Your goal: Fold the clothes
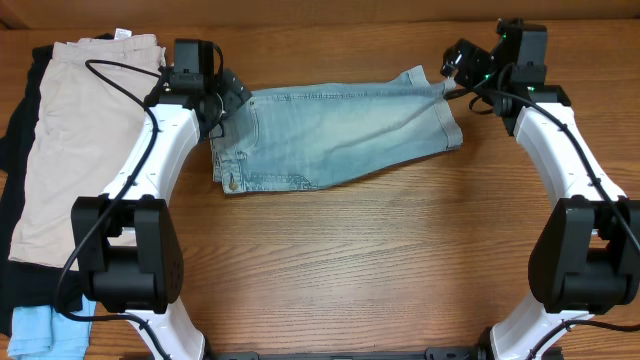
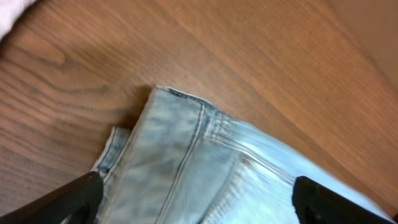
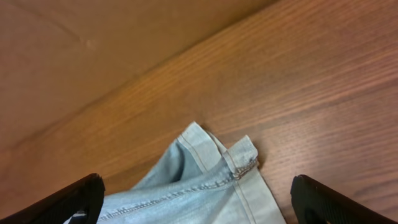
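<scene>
My left gripper is going to close on the middle of the waistband (image 1: 221, 136) (image 2: 135, 180) of the denim shorts, between their back corner and the metal button.
The pale faded-blue denim shorts (image 1: 335, 135) lie folded flat across the back middle of the wooden table. My left gripper (image 1: 228, 100) is open above the shorts' left waistband end; its wrist view shows the denim corner (image 2: 186, 155) between the spread fingers (image 2: 196, 202). My right gripper (image 1: 452, 70) is open over the shorts' right hem corner, which shows with its stitched hem (image 3: 230, 165) between the wide-apart fingers (image 3: 198, 199). Neither gripper holds cloth.
Beige shorts (image 1: 75, 140) lie on a black garment (image 1: 18, 150) at the left edge. A small light-blue piece (image 1: 40, 332) sits at the front left corner. The table's back wall runs just behind both grippers.
</scene>
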Robot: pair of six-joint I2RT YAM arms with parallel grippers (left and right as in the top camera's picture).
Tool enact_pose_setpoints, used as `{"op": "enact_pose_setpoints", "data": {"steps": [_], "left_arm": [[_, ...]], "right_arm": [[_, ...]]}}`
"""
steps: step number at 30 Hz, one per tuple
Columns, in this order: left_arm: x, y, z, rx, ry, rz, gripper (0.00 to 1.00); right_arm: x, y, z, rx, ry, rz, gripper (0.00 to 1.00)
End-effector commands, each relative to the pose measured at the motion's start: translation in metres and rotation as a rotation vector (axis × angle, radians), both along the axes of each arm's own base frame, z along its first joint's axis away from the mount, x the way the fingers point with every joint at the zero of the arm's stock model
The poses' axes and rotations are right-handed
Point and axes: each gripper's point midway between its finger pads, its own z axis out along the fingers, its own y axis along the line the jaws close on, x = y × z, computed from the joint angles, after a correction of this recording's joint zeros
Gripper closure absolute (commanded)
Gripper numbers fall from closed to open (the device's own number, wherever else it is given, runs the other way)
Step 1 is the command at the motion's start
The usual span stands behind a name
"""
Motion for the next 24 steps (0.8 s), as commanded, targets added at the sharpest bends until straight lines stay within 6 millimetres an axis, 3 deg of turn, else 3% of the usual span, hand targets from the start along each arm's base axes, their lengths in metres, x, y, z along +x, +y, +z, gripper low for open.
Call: {"op": "enact_pose_setpoints", "data": {"steps": [1, 5, 10, 13, 18, 24], "left_arm": [[0.01, 0.014, 0.019, 0.032, -0.036, 0.01, 0.0], [0.003, 0.018, 0.042, 0.022, 0.014, 0.004, 0.0], [-0.014, 0.004, 0.063, -0.007, 0.088, -0.093, 0.0], [-0.03, -0.004, 0.062, -0.029, 0.155, -0.125, 0.0], [-0.059, -0.007, 0.048, -0.003, 0.283, -0.155, 0.0], [-0.066, -0.016, 0.045, 0.017, 0.314, -0.188, 0.0]], "right_arm": [[0.006, 0.001, 0.008, 0.013, -0.019, -0.01, 0.0], [-0.013, -0.002, -0.013, -0.017, 0.092, 0.011, 0.0], [-0.049, -0.002, -0.054, -0.094, 0.296, 0.074, 0.0], [-0.067, 0.002, -0.081, -0.104, 0.414, 0.086, 0.02], [-0.076, 0.007, -0.117, -0.124, 0.507, 0.136, 0.31], [-0.078, 0.005, -0.147, -0.129, 0.56, 0.134, 0.33]]}}
